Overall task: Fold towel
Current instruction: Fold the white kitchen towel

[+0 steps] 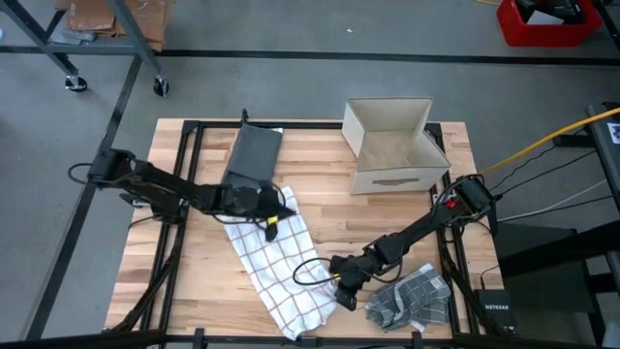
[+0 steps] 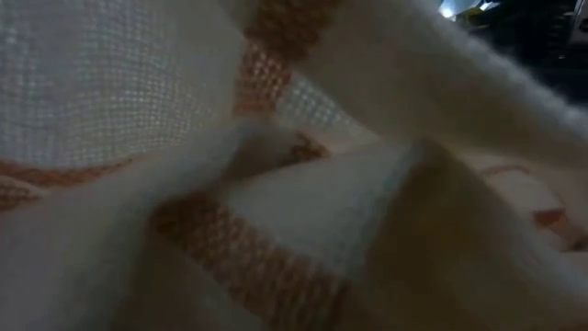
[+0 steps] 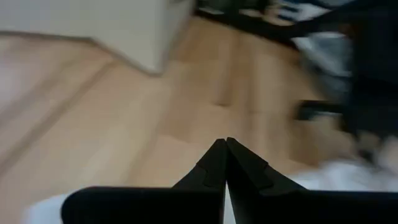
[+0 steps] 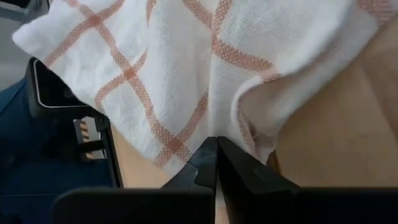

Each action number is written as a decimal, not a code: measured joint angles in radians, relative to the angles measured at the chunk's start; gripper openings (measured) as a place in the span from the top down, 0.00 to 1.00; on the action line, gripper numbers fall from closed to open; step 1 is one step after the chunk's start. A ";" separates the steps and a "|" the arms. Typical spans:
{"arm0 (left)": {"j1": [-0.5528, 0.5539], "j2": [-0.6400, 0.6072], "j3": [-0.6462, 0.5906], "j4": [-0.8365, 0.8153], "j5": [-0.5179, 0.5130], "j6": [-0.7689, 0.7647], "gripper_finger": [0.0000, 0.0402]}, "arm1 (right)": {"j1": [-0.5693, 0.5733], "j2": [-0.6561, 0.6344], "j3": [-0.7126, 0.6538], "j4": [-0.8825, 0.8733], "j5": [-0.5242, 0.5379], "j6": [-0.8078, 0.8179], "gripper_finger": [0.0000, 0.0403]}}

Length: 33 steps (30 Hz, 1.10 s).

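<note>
My right gripper's fingers are at the towel's curled-over edge, so next I take the towel's corner tip point(image 4: 264, 150) and bring my left gripper to the towel's near end before folding.
A white towel point(image 1: 281, 257) with thin orange checks lies slantwise on the wooden table, running from mid-table to the near edge. Its near end fills the low view point(image 2: 294, 184). My left gripper point(image 1: 274, 206) is shut at the towel's far end, which peaks up beside it. My right gripper point(image 1: 341, 288) is shut at the towel's right edge, near its near end. In the right wrist view the towel point(image 4: 155, 74) spreads out just beyond the fingertips point(image 4: 216, 140). My left gripper is shut at the towel's far corner point(image 1: 287, 197), coming nearly level from the table's left. White cloth point(image 3: 348, 177) shows below the fingers on both sides, and the fingers hide the contact itself. That corner is raised while the rest lies on the table. My right gripper pinches the towel's right edge point(image 4: 239, 127) at its fingertips, slanting down from the table's right side. Creases run from the tips into the cloth. One layer or several, I cannot tell. The towel around the hold lies on the table.
An open cardboard box point(image 1: 392, 145) stands at the far right. A dark grey folded cloth point(image 1: 254, 155) lies at the far edge, left of the box. A grey checked cloth point(image 1: 412, 299) lies crumpled at the near right, beside my right arm.
</note>
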 joint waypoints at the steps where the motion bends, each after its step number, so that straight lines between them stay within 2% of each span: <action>1: -0.018 -0.005 0.000 -0.002 0.023 -0.011 0.99 | 0.000 0.000 0.000 -0.001 0.004 -0.011 0.96; 6: -0.120 -0.006 0.000 -0.016 0.139 -0.108 0.92 | -0.001 0.000 0.000 -0.001 -0.035 -0.117 0.93; 11: -0.232 -0.005 0.000 -0.043 0.145 -0.148 0.77 | -0.001 -0.001 0.000 0.000 -0.044 -0.149 0.79; 14: -0.293 -0.006 0.000 -0.042 0.144 -0.105 0.68 | 0.000 -0.002 0.001 0.000 -0.046 -0.274 0.69; 17: -0.358 -0.001 0.000 -0.038 0.138 -0.006 0.62 | 0.001 -0.002 0.001 0.001 -0.048 -0.483 0.60; 20: -0.423 0.018 0.000 -0.032 0.090 0.077 0.60 | 0.001 -0.002 0.001 0.000 -0.048 -0.643 0.54; 24: -0.495 0.067 0.000 -0.027 0.014 0.096 0.59 | 0.001 -0.002 0.001 -0.001 -0.046 -0.765 0.51; 29: -0.564 0.150 0.023 -0.029 0.008 0.102 0.60 | 0.001 -0.002 0.001 -0.010 -0.046 -0.877 0.50; 33: -0.611 0.233 0.092 -0.027 0.007 0.198 0.59 | 0.001 -0.003 0.002 -0.040 -0.046 -0.960 0.50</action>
